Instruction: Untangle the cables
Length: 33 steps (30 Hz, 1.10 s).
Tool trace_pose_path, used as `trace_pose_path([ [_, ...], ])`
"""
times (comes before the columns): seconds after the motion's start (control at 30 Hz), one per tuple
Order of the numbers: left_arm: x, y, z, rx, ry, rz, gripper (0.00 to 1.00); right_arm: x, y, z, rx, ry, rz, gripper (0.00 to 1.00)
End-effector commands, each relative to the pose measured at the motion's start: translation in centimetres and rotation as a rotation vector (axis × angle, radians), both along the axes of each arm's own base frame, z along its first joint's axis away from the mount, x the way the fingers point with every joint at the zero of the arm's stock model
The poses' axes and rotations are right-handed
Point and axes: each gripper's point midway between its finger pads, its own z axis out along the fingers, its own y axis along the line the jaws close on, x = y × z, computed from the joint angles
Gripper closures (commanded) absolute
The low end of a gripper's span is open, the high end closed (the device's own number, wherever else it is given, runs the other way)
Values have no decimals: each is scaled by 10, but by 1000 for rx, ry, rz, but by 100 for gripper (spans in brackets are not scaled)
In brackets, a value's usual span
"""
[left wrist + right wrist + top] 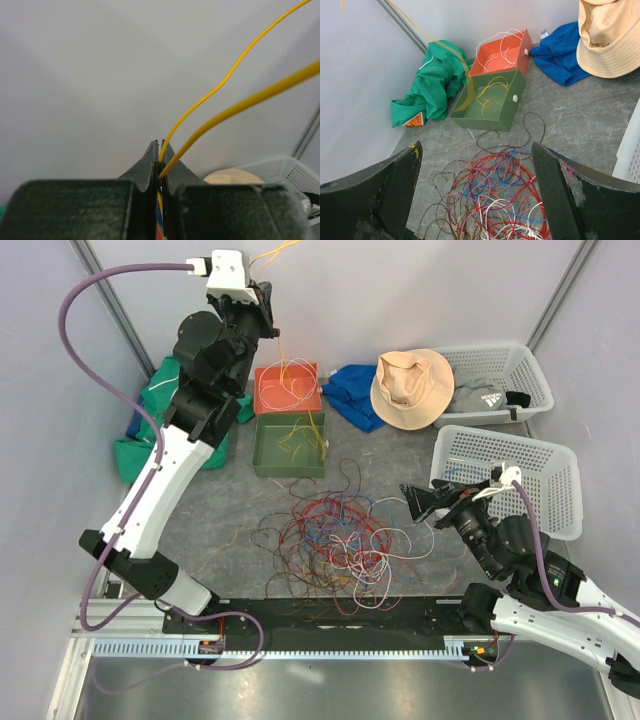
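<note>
Next, my left gripper lets go of the yellow wire in the green box (301, 438), among the other yellow wires.
The cables are a loose tangle (335, 545) of red, white, blue, brown and pink wires on the grey table in front of the arms. It also shows in the right wrist view (505, 200). My left gripper (268, 312) is raised high at the back left. It is shut (160, 145) on a yellow wire (235, 65) that hangs down (283, 358) toward the boxes. My right gripper (415, 498) is open and empty (475, 150), just right of the tangle and above it.
A green box (262, 445) with yellow wires and an orange box (262, 390) with white wires stand behind the tangle. A green cloth (150, 430) lies left, and a blue cloth (350, 395) and tan hat (410, 385) behind. Two white baskets (520, 475) stand right.
</note>
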Motion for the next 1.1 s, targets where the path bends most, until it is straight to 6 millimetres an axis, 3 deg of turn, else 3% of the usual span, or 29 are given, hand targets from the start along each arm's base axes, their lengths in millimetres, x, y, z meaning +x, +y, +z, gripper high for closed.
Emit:
trace_pose_path([
  [0.0, 18, 2, -13, -30, 31, -15, 98, 2, 0, -6, 2, 3, -15, 2],
  [0.27, 63, 13, -77, -9, 148, 25, 98, 7, 2, -26, -50, 17, -30, 2],
  [0.5, 83, 23, -124, -12, 207, 53, 98, 8, -1, -37, -65, 23, -50, 2],
  [0.67, 99, 33, -170, 0, 275, 103, 98, 8, 1, -44, -66, 34, -41, 2],
  [1.0, 112, 55, -186, -10, 288, 185, 98, 6, 1, -54, -55, 49, -37, 2],
  [1.07, 117, 56, -205, 13, 322, 198, 98, 6, 1, -55, -56, 51, -39, 2],
])
